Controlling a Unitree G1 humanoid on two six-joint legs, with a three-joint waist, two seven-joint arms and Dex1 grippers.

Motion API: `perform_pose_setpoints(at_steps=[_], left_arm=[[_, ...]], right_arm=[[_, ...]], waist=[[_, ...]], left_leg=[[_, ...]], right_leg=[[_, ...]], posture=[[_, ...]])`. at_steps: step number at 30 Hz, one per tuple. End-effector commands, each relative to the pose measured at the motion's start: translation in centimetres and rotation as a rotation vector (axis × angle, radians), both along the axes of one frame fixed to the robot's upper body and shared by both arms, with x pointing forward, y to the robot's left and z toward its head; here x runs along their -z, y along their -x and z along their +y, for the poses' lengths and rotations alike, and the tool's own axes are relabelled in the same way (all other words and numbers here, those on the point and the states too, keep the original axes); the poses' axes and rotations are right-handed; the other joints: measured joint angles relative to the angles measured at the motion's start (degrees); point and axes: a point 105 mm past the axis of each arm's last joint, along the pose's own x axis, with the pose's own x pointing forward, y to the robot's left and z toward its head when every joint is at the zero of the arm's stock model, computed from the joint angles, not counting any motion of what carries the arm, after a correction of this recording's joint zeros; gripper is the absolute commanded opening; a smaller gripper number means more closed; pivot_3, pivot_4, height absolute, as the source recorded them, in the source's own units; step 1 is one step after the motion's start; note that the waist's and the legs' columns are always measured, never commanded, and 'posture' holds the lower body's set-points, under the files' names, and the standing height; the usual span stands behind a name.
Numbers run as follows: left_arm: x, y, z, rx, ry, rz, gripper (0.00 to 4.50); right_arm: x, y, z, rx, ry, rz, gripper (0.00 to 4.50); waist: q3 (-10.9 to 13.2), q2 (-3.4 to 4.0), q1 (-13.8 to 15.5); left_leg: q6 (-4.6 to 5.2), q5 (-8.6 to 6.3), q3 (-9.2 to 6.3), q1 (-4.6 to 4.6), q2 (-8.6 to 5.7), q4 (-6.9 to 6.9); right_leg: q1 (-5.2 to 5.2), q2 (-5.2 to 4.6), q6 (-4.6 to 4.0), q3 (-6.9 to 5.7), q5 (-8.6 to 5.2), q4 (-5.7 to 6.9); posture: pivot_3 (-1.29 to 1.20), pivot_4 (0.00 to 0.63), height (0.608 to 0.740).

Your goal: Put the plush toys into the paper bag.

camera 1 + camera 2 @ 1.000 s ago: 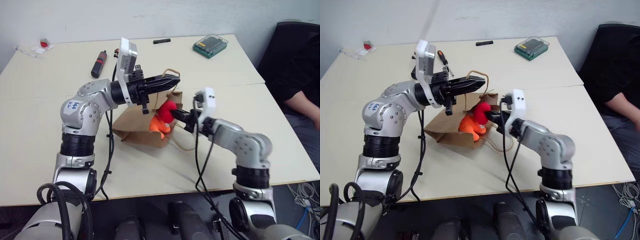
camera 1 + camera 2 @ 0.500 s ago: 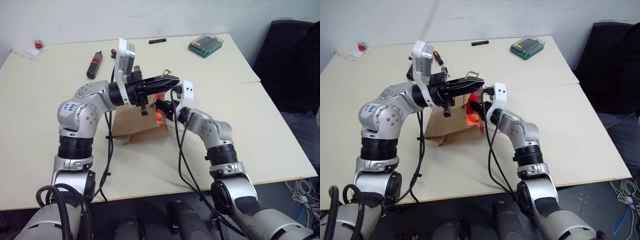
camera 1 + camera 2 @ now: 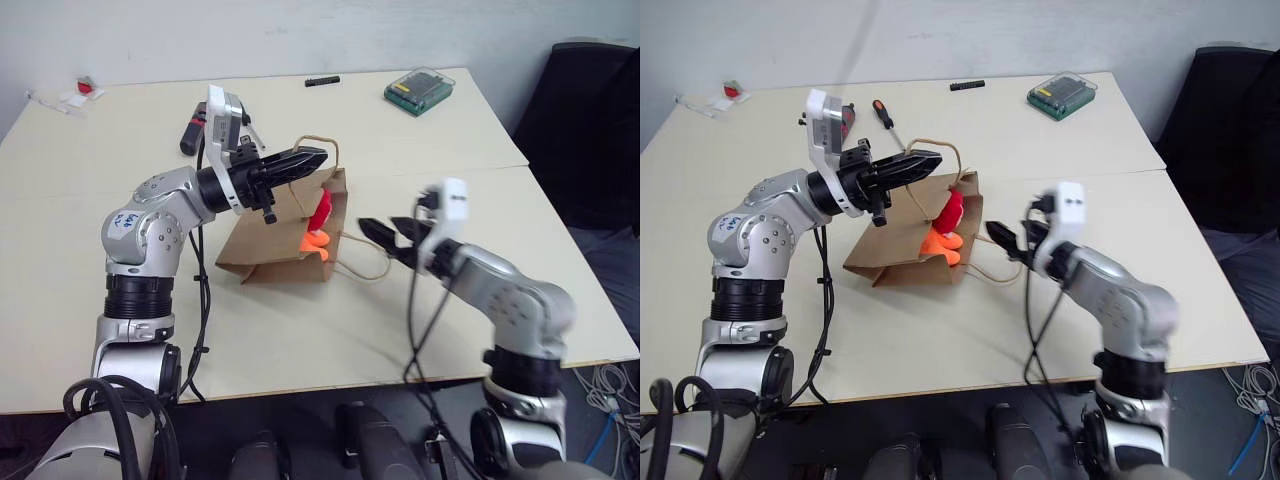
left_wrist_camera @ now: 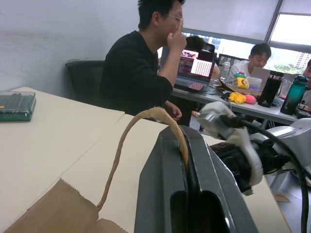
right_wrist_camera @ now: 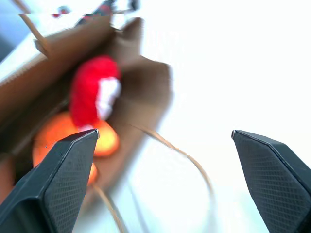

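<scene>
Next, my left gripper releases the paper bag, standing upright on the table (image 3: 328, 242) near the fingers of my right gripper.
The brown paper bag (image 3: 268, 245) lies on the table with its mouth facing right. My left gripper (image 3: 308, 159) is shut on the bag's upper cord handle (image 4: 127, 141) and holds the mouth up. Inside the mouth the red plush toy (image 3: 322, 208) rests above the orange plush toy (image 3: 315, 242); both also appear in the right wrist view, red (image 5: 90, 90) and orange (image 5: 68, 141). My right gripper (image 3: 385, 236) is open and empty, a short way right of the mouth. The lower handle (image 3: 365, 265) lies loose on the table.
A screwdriver (image 3: 883, 112), a black pen (image 3: 322, 81) and a green case (image 3: 420, 90) lie at the back of the table. Small scraps (image 3: 80, 92) sit at the far left corner. A dark chair (image 3: 590, 120) stands past the right edge. Seated people (image 4: 141, 73) are in the left wrist view.
My right gripper opened, let go of the red toy and drew back to the right, out of the bag's mouth. The red toy stays in the bag. The left gripper keeps the handle.
</scene>
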Motion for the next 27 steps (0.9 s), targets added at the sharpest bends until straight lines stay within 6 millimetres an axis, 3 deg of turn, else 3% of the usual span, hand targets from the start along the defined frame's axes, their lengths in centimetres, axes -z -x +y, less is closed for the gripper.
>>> perform_pose_setpoints(at_steps=[1,4,8,12,15,17,21,25,27], left_arm=[[-1.2,0.7,-0.3,0.018,0.019,-0.060,0.00],[-1.2,0.7,-0.5,0.024,0.017,-0.059,0.00],[-1.3,0.7,-0.7,0.037,0.009,-0.060,0.00],[-1.4,0.7,-0.8,0.045,-0.001,-0.066,0.00],[-1.5,0.7,-0.8,0.046,-0.003,-0.069,0.00],[-1.5,0.8,-0.9,0.046,-0.005,-0.070,0.00],[-1.5,0.8,-0.8,0.042,-0.006,-0.070,0.00],[-1.5,0.7,-0.7,0.033,-0.003,-0.068,0.00],[-1.4,0.7,-0.6,0.027,-0.001,-0.067,0.00]], right_arm=[[1.1,2.5,-1.0,0.038,-0.036,0.048,4.48],[2.9,3.3,-1.0,0.057,-0.058,0.110,4.48],[5.5,2.5,-0.3,0.091,-0.122,0.211,4.48],[5.6,1.6,2.4,0.024,-0.244,0.228,4.31],[5.0,0.9,4.1,-0.022,-0.302,0.222,3.59],[5.0,0.5,4.4,-0.024,-0.304,0.221,2.83],[4.7,0.2,4.3,-0.022,-0.303,0.202,1.47],[2.8,0.4,3.4,-0.025,-0.279,0.104,0.03],[1.8,0.5,2.6,-0.015,-0.260,0.055,0.03]], waist=[[-0.01,-0.01,0.14],[-0.01,-0.01,0.09],[-0.01,-0.01,0.02],[-0.08,-0.14,-0.06],[-0.10,-0.16,-0.14],[-0.09,-0.15,-0.09],[-0.09,-0.15,0.14],[-0.09,-0.15,0.15],[-0.09,-0.15,0.12]], left_leg=[[-0.02,0.01,0.04,0.07,0.00,-0.01],[-0.08,0.04,0.03,0.11,0.00,-0.06],[-0.08,0.04,0.13,0.18,0.00,-0.06],[-0.08,0.04,0.14,0.24,0.00,-0.06],[-0.08,0.04,0.15,0.28,0.01,-0.06],[-0.09,0.04,0.15,0.27,0.02,-0.08],[-0.07,0.03,0.13,0.20,0.00,-0.10],[-0.06,0.03,0.08,0.16,-0.02,-0.07],[-0.06,0.03,0.07,0.16,-0.02,-0.07]], right_leg=[[0.02,0.02,0.00,0.04,0.00,0.03],[0.05,0.09,-0.03,0.07,-0.02,0.04],[0.05,0.11,-0.03,0.15,-0.02,0.06],[0.10,0.11,-0.03,0.15,-0.02,0.05],[0.10,0.13,-0.04,0.15,-0.02,0.09],[0.08,0.13,-0.06,0.15,-0.04,0.09],[0.08,0.07,-0.07,0.12,-0.04,0.01],[0.08,0.04,-0.06,0.07,-0.03,-0.01],[0.08,0.04,-0.06,0.07,-0.03,0.00]], posture=[[0.00,0.150,0.740],[0.00,0.150,0.740],[0.00,0.150,0.740],[0.00,0.150,0.740],[0.00,0.150,0.740],[0.00,0.150,0.740],[0.00,0.150,0.740],[0.00,0.150,0.740],[0.00,0.150,0.740]])
